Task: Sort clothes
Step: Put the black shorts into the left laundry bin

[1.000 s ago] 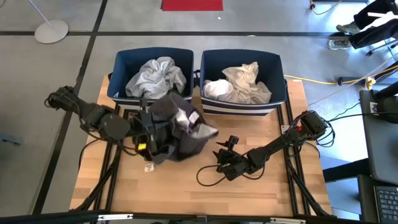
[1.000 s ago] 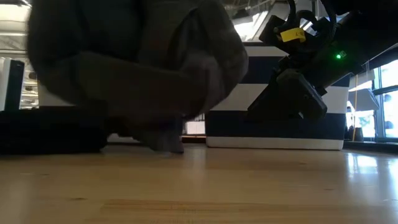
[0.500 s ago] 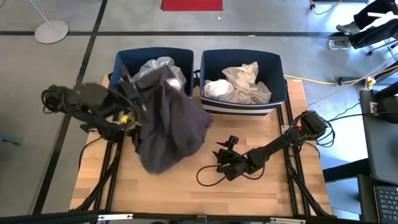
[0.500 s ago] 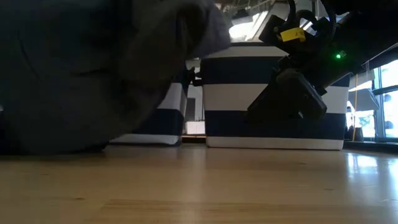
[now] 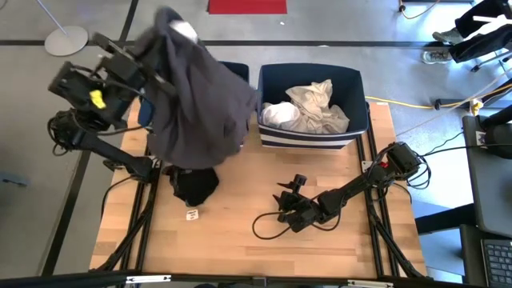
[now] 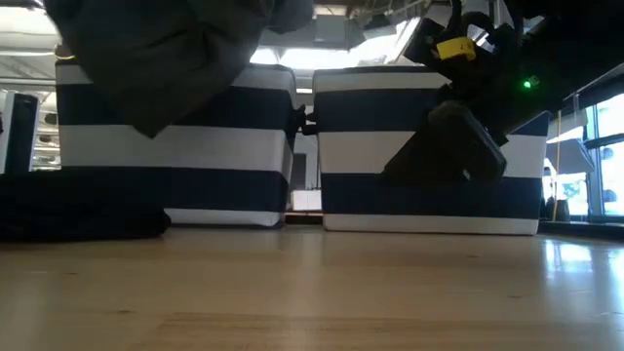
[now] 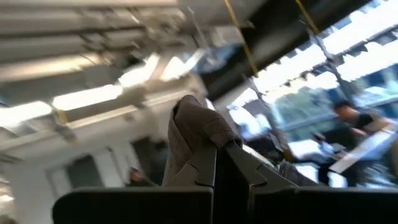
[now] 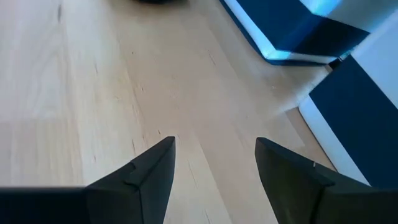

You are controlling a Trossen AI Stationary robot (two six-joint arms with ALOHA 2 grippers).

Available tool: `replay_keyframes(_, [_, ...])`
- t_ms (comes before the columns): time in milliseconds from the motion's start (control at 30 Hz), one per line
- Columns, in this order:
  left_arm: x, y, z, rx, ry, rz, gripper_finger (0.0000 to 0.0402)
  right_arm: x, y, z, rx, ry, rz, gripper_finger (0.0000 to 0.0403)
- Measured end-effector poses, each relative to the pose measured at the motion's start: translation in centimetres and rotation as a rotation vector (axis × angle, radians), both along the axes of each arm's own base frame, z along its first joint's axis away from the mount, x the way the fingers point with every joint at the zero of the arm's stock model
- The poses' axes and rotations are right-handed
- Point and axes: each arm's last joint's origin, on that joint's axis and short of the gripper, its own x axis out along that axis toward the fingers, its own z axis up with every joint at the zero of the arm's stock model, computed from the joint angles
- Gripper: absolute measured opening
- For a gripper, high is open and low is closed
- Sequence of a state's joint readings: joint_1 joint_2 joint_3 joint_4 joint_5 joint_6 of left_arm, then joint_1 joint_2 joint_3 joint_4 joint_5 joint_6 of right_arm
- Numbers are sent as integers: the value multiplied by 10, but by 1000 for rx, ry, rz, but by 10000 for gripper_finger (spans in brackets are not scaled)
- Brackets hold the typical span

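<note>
I have a spot behind the black garment in the navy striped bin (image 5: pixel 196 118). Next, my left gripper puts the dark grey garment down there.
A dark grey garment (image 5: pixel 200 104) hangs from my left gripper (image 5: pixel 158 34), which is raised high over the table's far left corner and shut on it. The cloth drapes down in front of the left navy striped bin (image 5: pixel 237 74) and hides most of it. In the low view its lower edge (image 6: pixel 166 88) is clear of the table. A black garment (image 5: pixel 194 184) lies on the wood below it. My right gripper (image 5: pixel 286 205) rests low at the table's middle right, open, with nothing between its fingers (image 8: pixel 149 171). My left gripper pinches a bunched fold of the dark grey garment (image 7: pixel 194 127) between its two shut fingers (image 7: pixel 239 165); the fold sticks out past the fingertips. The fingers slant upward. The rest of the garment hangs slack below, lifted clear of the table.
The right navy striped bin (image 5: pixel 356 84) at the far edge holds white and beige clothes (image 5: pixel 308 108). A small white tag (image 5: pixel 192 214) lies on the wood near the black garment. A dark cable (image 5: pixel 264 228) loops beside my right arm. Bare wood spans the near half.
My left gripper has risen and swung toward the table's far left corner, tipping from downward to upward. The dark grey garment went with it: lifted off the table, spread out, now hanging over the left bin. The black garment stayed on the wood.
</note>
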State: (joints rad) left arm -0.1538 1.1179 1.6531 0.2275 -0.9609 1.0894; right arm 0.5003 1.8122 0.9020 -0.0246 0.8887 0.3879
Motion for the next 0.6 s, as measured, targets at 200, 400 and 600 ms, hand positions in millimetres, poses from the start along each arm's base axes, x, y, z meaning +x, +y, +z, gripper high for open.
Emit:
replay_keyframes(200, [-16, 11, 17, 186, -151, 87, 1, 5, -5, 1, 15, -6, 9, 223])
replay_keyframes(400, [-11, 35, 11, 213, -135, 192, 1, 6, -7, 1, 44, 1, 14, 223])
replay_keyframes(600, [16, 78, -23, 14, 88, 221, 1, 7, -6, 2, 55, -10, 16, 223])
